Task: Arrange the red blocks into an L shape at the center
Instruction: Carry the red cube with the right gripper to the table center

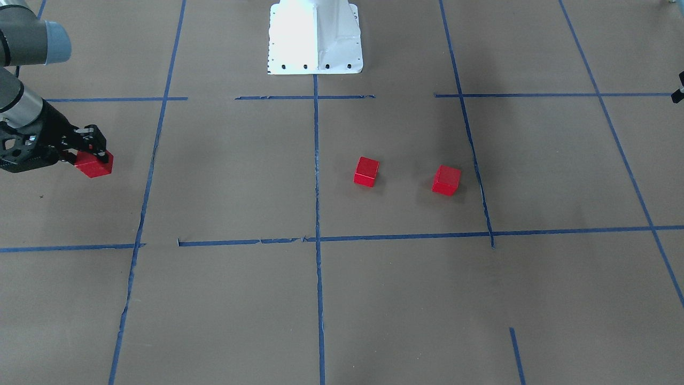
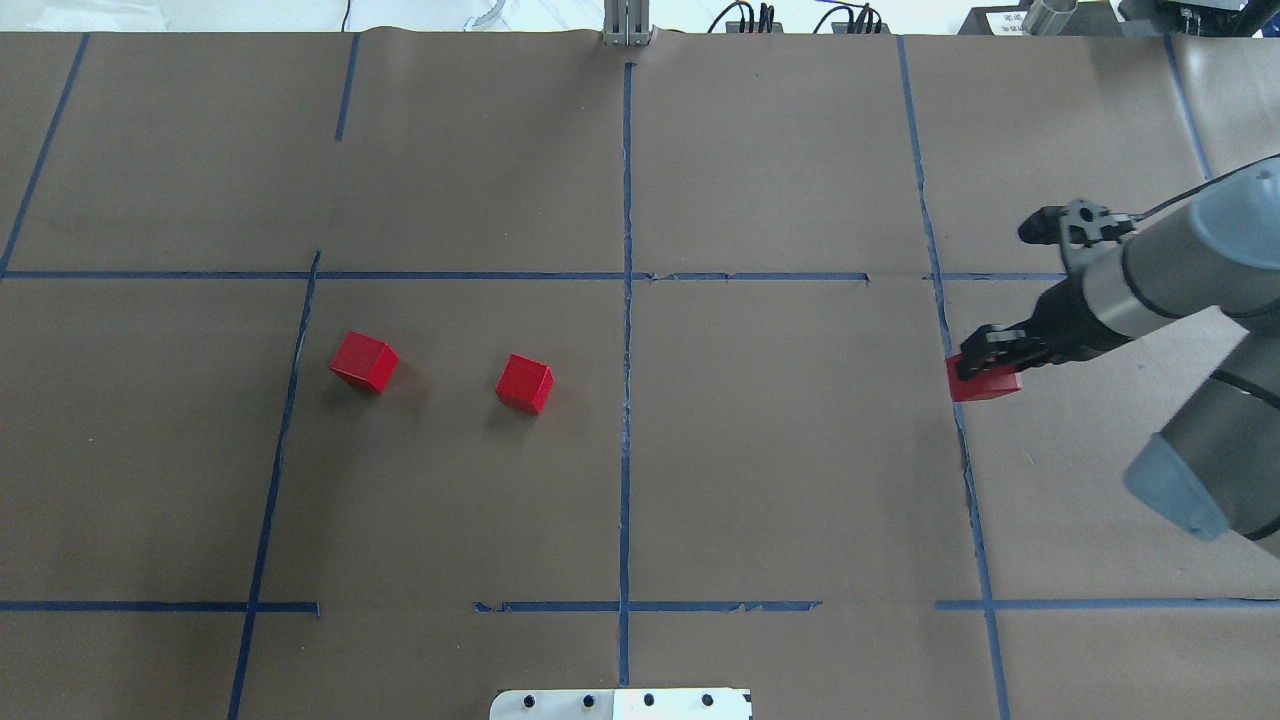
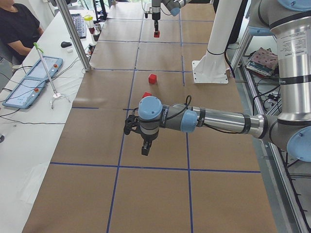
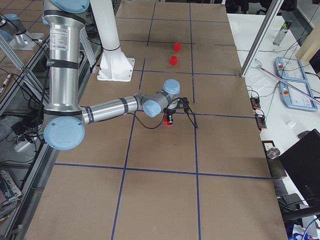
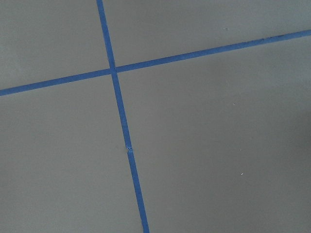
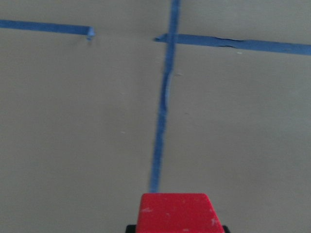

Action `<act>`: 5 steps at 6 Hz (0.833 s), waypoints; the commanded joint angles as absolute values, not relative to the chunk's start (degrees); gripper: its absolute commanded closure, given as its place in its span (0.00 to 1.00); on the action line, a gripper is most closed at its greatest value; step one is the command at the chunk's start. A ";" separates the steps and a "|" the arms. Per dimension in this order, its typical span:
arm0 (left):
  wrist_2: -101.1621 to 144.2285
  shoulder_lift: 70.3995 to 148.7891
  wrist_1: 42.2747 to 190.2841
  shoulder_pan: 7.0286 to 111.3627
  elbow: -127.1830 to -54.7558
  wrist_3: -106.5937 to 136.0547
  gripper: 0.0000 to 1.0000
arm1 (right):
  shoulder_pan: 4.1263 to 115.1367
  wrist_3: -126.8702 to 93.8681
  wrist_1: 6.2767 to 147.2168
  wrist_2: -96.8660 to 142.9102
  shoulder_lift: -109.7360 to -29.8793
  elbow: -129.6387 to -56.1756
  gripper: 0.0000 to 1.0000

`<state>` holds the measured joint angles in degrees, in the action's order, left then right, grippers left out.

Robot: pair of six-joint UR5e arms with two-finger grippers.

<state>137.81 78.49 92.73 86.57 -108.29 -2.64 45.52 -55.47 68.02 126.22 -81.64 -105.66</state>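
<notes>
My right gripper is going to let go of the red block, now at the vertical tape line, on the center blue tape line (image 1: 318, 158), next to the nearest red block.
My right gripper (image 2: 985, 362) is shut on a red block (image 2: 983, 384), at the vertical tape line right of the middle cells. The pair also shows in the front-facing view (image 1: 90, 151), block (image 1: 95, 164), and the block fills the bottom of the right wrist view (image 6: 177, 212). Two more red blocks lie apart on the paper left of the center line (image 2: 625, 420): one (image 2: 524, 383) nearer it, one (image 2: 364, 361) farther left. My left gripper (image 3: 145, 147) shows in the exterior left view and at the right edge of the front view, hanging over bare paper, and I cannot tell its state.
The white robot base (image 1: 315, 37) stands at the table's near-robot edge. Blue tape lines (image 5: 121, 121) cross the brown paper. An operator (image 3: 17, 24), tablets (image 3: 34, 82) and a metal post (image 3: 73, 34) are on a side table.
</notes>
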 commanded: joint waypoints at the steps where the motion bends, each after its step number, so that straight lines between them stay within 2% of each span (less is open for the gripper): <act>1: 137.81 78.49 92.72 86.57 -108.19 -2.64 0.00 | 35.90 -67.82 78.06 120.97 -64.95 -102.33 1.00; 2: 137.90 78.49 92.72 86.57 -108.28 -2.64 0.00 | 33.51 -70.03 81.70 118.76 -57.73 -97.69 1.00; 4: 137.99 78.40 92.72 86.57 -108.37 -2.55 0.00 | 30.95 -73.83 81.74 116.29 -48.56 -86.98 1.00; 5: 137.99 78.49 92.64 86.66 -108.54 -2.55 0.00 | 30.68 -74.00 81.91 116.19 -48.08 -86.75 1.00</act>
<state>137.97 78.43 92.68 86.60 -108.41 -2.57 31.28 -73.54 81.68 116.72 -49.83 -88.53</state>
